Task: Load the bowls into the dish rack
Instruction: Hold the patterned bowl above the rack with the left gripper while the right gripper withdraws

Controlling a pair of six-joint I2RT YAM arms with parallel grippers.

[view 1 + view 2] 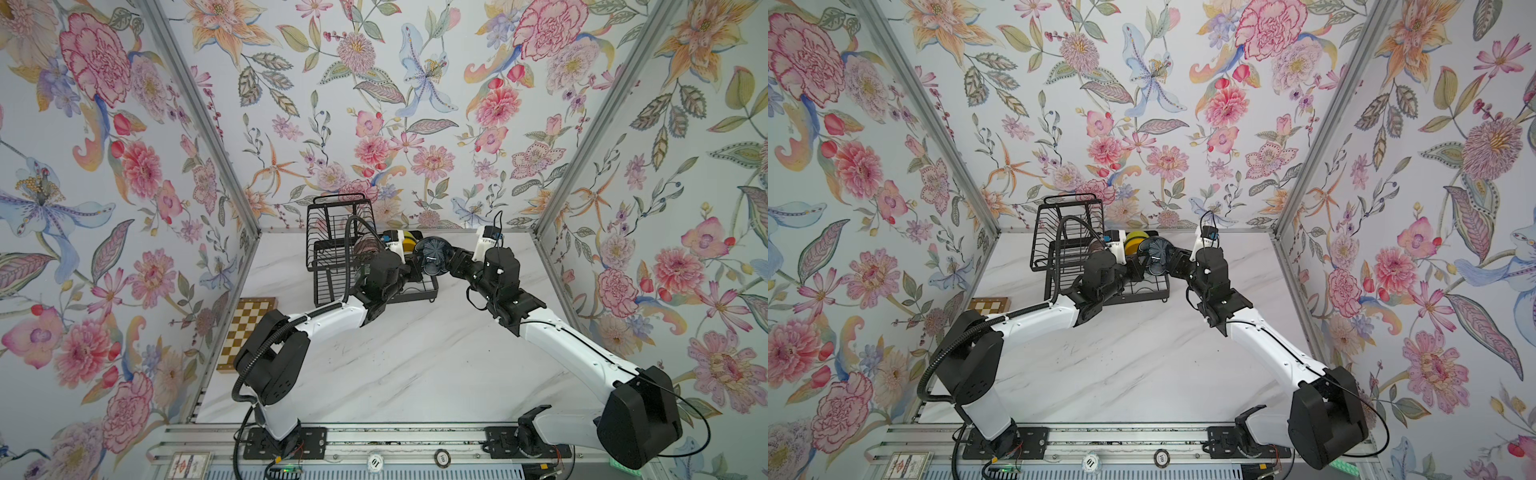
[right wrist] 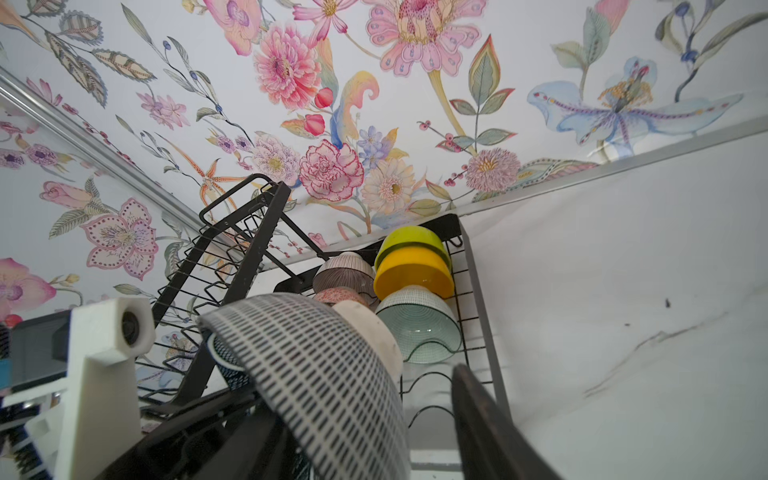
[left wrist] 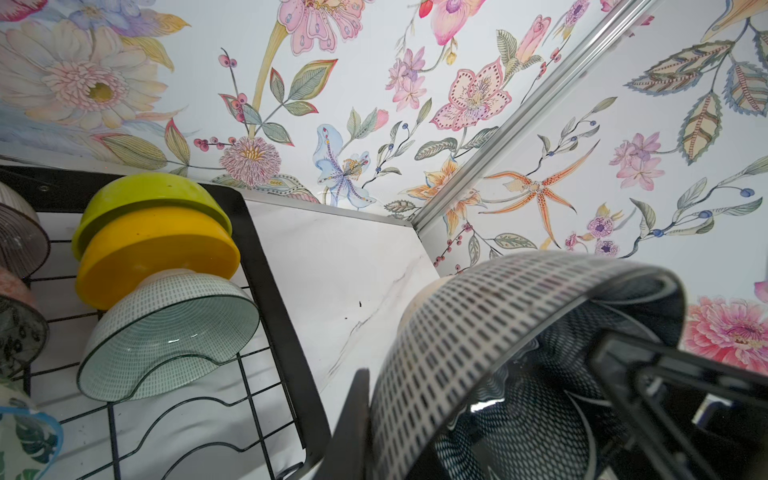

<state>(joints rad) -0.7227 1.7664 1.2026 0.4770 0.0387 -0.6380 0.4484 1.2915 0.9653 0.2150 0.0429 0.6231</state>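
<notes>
My left gripper has the dark blue patterned bowl. Next, I roll my right gripper over and take the bowl's rim (image 1: pixel 449 251) before setting it in the dish rack.
The dark blue patterned bowl (image 1: pixel 434 254) (image 1: pixel 1158 252) hangs on edge above the right side of the dish rack's (image 1: pixel 338 200) (image 1: pixel 1068 203) lower tray. My left gripper (image 1: pixel 415 265) (image 3: pixel 376 419) is shut on its rim, one finger (image 3: pixel 355 411) outside the wall (image 3: pixel 478 332). My right gripper (image 1: pixel 451 261) (image 2: pixel 374 436) is open around the same bowl (image 2: pixel 332 374), with its finger (image 2: pixel 478 419) standing apart from the wall. Lime green (image 3: pixel 149 191), orange-yellow (image 3: pixel 158 253) and pale celadon (image 3: pixel 166 336) bowls stand on edge in one row of the tray. Several more bowls sit in the neighbouring row.
A brown-and-cream chessboard (image 1: pixel 245 332) (image 1: pixel 988 305) lies at the left wall. The rack's raised upper basket (image 2: pixel 232 257) stands at the back left, close to my left arm. Floral walls close in the white marble table (image 1: pixel 415 365) on three sides.
</notes>
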